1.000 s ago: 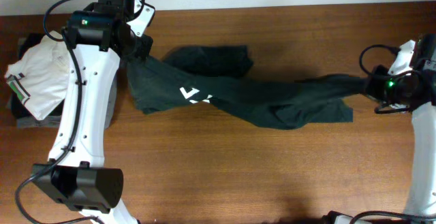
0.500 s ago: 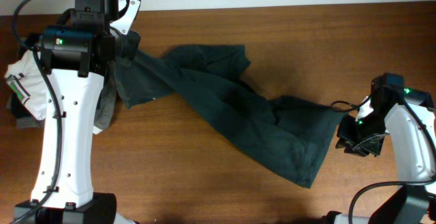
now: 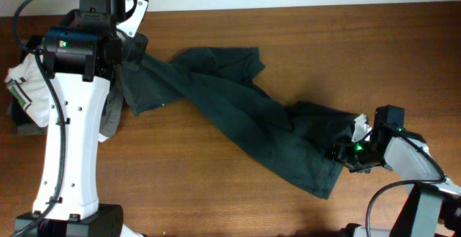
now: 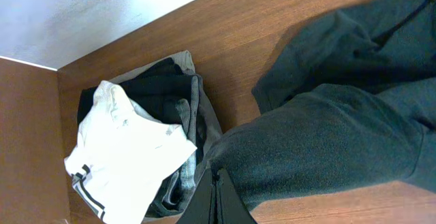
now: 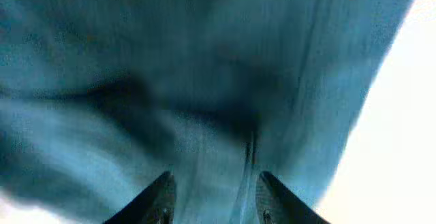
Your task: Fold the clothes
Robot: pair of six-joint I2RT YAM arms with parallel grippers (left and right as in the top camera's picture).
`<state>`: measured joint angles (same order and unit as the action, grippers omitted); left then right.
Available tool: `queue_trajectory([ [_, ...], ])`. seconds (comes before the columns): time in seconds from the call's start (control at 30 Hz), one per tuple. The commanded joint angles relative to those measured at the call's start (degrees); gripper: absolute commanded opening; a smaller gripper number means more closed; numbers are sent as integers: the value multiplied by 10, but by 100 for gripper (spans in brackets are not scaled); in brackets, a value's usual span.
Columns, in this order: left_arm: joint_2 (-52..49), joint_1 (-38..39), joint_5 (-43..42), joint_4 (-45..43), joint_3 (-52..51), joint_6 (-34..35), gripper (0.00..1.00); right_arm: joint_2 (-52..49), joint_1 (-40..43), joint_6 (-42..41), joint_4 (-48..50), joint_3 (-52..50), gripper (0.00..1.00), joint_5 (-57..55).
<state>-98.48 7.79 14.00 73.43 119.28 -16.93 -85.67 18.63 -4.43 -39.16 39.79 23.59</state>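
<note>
The middle of the dark green garment is twisted. Next, my right gripper pinches the garment's loose end (image 3: 333, 155) and lifts together with my left gripper to shake it flat before folding.
A dark green garment (image 3: 245, 114) lies stretched across the wooden table from the upper left to the lower right. My left gripper (image 3: 133, 55) is shut on its upper left end, as the left wrist view (image 4: 216, 178) shows, with the cloth (image 4: 327, 142) spreading away to the right. My right gripper (image 3: 346, 153) sits low at the garment's lower right end. In the right wrist view its fingers (image 5: 212, 186) are apart, and the cloth (image 5: 204, 81) fills the frame close in front of them.
A pile of folded clothes (image 3: 32, 86) with a white garment on top (image 4: 126, 142) lies at the table's left edge, close to my left arm. Bare wood table (image 3: 202, 194) shows in front of the garment. The table's back edge meets a white wall.
The garment was pulled taut between both grippers a second ago. My right gripper then swung down toward the front and left, and the right half of the garment now lies slack and bunched.
</note>
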Motion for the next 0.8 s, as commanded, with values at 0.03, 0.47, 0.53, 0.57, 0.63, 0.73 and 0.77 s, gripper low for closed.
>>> queue_trajectory([
  [0.03,5,-5,4,-2,1,-7,0,0,-4,-16,35,-22,34,28],
  [0.47,5,-5,4,-2,1,-7,0,0,-56,-18,44,-4,18,-7],
  [0.53,5,-5,4,-2,1,-7,0,1,-69,-18,60,0,4,-2],
  [0.57,5,-5,4,-2,1,-7,0,3,-69,-18,51,18,4,-2],
  [0.63,5,-5,4,-2,1,-7,0,15,-69,-19,3,81,4,-21],
  [0.73,5,-5,4,-2,1,-7,0,11,-69,-18,-26,106,22,-80],
  [0.77,5,-5,4,-2,1,-7,0,-2,-69,-18,-24,90,29,-106],
])
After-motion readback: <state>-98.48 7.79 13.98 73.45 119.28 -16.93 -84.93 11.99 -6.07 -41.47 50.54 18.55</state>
